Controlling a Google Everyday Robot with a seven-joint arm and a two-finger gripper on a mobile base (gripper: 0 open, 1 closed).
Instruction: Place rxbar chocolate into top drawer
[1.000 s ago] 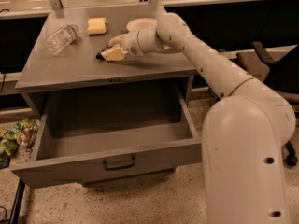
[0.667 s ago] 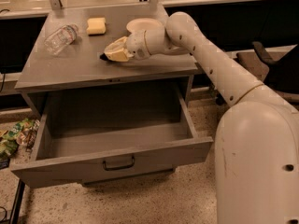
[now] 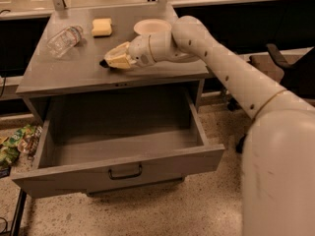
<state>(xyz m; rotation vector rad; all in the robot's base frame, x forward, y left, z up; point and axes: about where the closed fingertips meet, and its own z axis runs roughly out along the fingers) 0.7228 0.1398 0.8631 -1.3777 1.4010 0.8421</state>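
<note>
My gripper should release the rxbar chocolate near the middle of the open top drawer's bottom (image 3: 104, 132), at a spot that is behind the dark handle. The bar is still low over the cabinet top.
The rxbar chocolate (image 3: 104, 63) shows only as a small dark end sticking out to the left of my gripper, low over the grey cabinet top near its front edge. My gripper (image 3: 115, 60) reaches in from the right, and its cream fingers (image 3: 119, 56) are closed around the bar. Most of the bar is hidden by them. The top drawer (image 3: 64, 178) is pulled wide open directly below and in front. It is grey, with a dark handle (image 3: 125, 171) centred on its front, and nothing is inside.
On the cabinet top (image 3: 59, 75) lie a clear plastic bottle (image 3: 64, 39) at the back left, a yellow sponge block (image 3: 102, 27) and a white bowl (image 3: 151, 27) behind my gripper. Snack bags (image 3: 15, 144) lie on the floor at the left. A dark chair (image 3: 288, 63) stands at the right.
My gripper has shifted slightly left and toward the cabinet's front edge, with the dark bar end still at its fingertips. The drawer stays open.
</note>
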